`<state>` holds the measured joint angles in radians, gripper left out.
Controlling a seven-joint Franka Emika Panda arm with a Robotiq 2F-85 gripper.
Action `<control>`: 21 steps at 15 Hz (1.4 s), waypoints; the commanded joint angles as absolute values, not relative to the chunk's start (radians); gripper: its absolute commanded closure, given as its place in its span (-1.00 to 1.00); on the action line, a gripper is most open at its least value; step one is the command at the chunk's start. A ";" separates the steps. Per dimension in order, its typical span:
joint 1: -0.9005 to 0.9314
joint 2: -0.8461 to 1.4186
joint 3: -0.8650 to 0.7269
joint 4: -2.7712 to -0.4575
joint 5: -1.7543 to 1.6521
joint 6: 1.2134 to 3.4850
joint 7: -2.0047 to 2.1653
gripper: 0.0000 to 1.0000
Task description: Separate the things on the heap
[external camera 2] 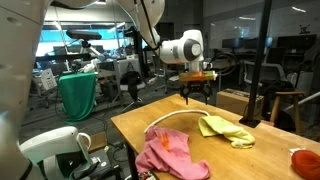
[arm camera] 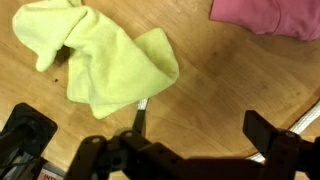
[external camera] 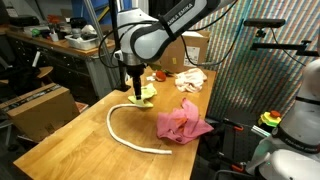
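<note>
My gripper needs to grip the white rope's part (external camera: 129, 105) (arm camera: 143, 104) next to the yellow-green cloth's edge, because the rope slips under the cloth there.
A yellow-green cloth (external camera: 146, 94) lies on the wooden table (external camera: 70, 135), and it also shows in the other exterior view (external camera 2: 226, 128) and in the wrist view (arm camera: 100, 60). A pink cloth (external camera: 182, 122) lies apart from it, nearer the table's edge (external camera 2: 170, 152) (arm camera: 270, 14). A white rope (external camera: 124, 130) curves between them (external camera 2: 166, 120). My gripper (external camera: 133, 86) hovers just above the table beside the yellow-green cloth (external camera 2: 195, 93). In the wrist view the gripper (arm camera: 150, 128) is open and empty, over bare wood.
A pale peach-pink cloth with a red object (external camera: 188, 78) lies at the far end of the table. The red object (external camera 2: 305, 160) sits near one table corner. A cardboard box (external camera: 40, 105) stands beside the table. Workbenches and equipment surround it.
</note>
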<state>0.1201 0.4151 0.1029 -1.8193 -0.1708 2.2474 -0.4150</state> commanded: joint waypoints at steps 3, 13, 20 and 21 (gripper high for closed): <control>0.102 0.517 0.117 -1.666 -0.174 2.179 -0.455 -1.00; 0.077 0.663 0.129 -1.507 -0.175 2.163 -0.571 -1.00; 0.058 0.756 0.151 -1.402 -0.147 2.146 -0.637 -1.00; 0.053 0.769 0.157 -1.389 -0.140 2.145 -0.642 -1.00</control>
